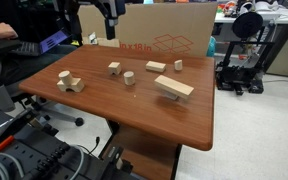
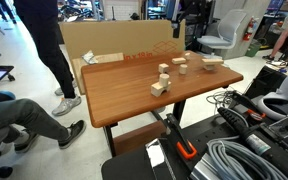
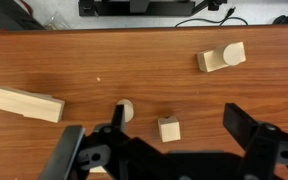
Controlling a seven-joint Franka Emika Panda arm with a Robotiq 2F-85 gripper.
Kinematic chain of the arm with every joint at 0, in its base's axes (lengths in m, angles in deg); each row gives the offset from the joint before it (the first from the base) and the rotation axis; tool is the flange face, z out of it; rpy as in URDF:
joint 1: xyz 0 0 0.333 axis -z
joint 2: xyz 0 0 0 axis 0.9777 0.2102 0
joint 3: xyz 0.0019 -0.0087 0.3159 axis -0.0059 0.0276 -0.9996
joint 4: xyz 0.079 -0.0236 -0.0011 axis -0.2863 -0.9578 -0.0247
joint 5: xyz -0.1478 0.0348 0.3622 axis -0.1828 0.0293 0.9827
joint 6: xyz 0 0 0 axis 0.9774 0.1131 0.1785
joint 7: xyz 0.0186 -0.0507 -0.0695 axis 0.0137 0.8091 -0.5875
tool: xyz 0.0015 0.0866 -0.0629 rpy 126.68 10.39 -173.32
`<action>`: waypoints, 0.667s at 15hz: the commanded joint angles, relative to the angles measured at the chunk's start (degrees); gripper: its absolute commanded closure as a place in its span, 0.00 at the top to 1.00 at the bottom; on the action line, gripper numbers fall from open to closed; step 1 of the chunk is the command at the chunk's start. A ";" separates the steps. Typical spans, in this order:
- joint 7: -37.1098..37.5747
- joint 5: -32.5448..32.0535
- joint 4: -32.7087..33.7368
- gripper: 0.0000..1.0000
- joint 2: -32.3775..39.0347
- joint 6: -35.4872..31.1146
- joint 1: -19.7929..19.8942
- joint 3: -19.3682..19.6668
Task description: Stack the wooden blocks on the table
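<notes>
My gripper is to go down next to the small cube beside the standing cylinder, and it should then close on the small cube's sides (image 1: 114,68) (image 3: 169,129).
Several pale wooden blocks lie spread on the brown table (image 1: 114,110). In an exterior view I see a pair of blocks (image 1: 69,82) at the left, a small block (image 1: 114,69), a cylinder (image 1: 129,77), a flat block (image 1: 156,67), a small block (image 1: 178,65) and a large long piece (image 1: 173,87). My gripper (image 1: 109,15) hangs high above the table's far side, open and empty; it also shows in the other exterior view (image 2: 189,15). In the wrist view the open jaws (image 3: 180,118) frame a small cube (image 3: 169,129). A cylinder (image 3: 126,110), a long block (image 3: 28,104) and a block pair (image 3: 221,57) lie around it.
A large cardboard box (image 1: 164,40) stands behind the table. A person sits at one side (image 2: 24,115) and another stands nearby (image 2: 46,40). Cables and hoses (image 2: 234,150) lie on the floor, and a black machine (image 1: 246,50) stands beside the table.
</notes>
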 commanded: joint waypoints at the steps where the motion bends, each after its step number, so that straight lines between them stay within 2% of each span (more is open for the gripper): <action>1: -0.06 -2.08 6.18 1.00 6.88 -0.21 -0.22 -0.43; 10: 2.38 -9.69 12.87 1.00 18.61 -3.65 -2.26 -0.10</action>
